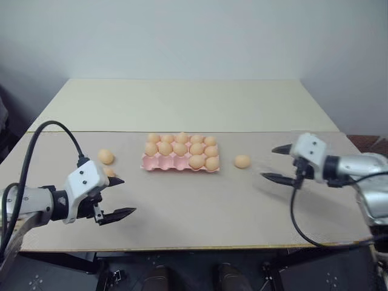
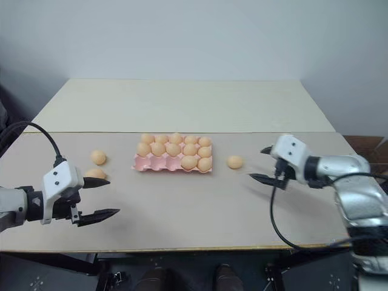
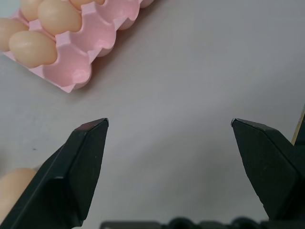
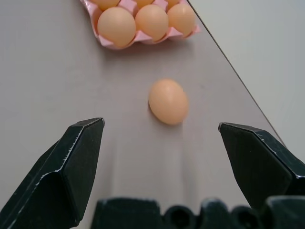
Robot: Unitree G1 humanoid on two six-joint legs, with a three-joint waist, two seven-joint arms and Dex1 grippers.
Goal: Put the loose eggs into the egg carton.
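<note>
My right gripper should close on the sides of the loose egg (image 1: 242, 161) (image 4: 168, 101) that lies by itself between the pink egg carton and this gripper.
The pink egg carton (image 1: 159, 162) lies mid-table with several eggs in it; its front-left cups are bare. One loose egg (image 1: 242, 161) rests on the table just right of the carton. In the right wrist view this egg (image 4: 167, 101) lies ahead of the fingers, between their lines. My right gripper (image 1: 268, 162) hovers open a little to its right, pointing at it. Two more loose eggs (image 1: 106, 156) (image 1: 109, 171) lie left of the carton. My left gripper (image 1: 128, 195) is open and empty, with the nearer egg (image 3: 14, 188) just behind one fingertip.
The grey board (image 1: 200, 212) under the carton ends at a front edge near me. Behind it stretches a cream tabletop (image 1: 182, 103) up to a plain wall. Black cables (image 1: 42, 136) loop from both wrists.
</note>
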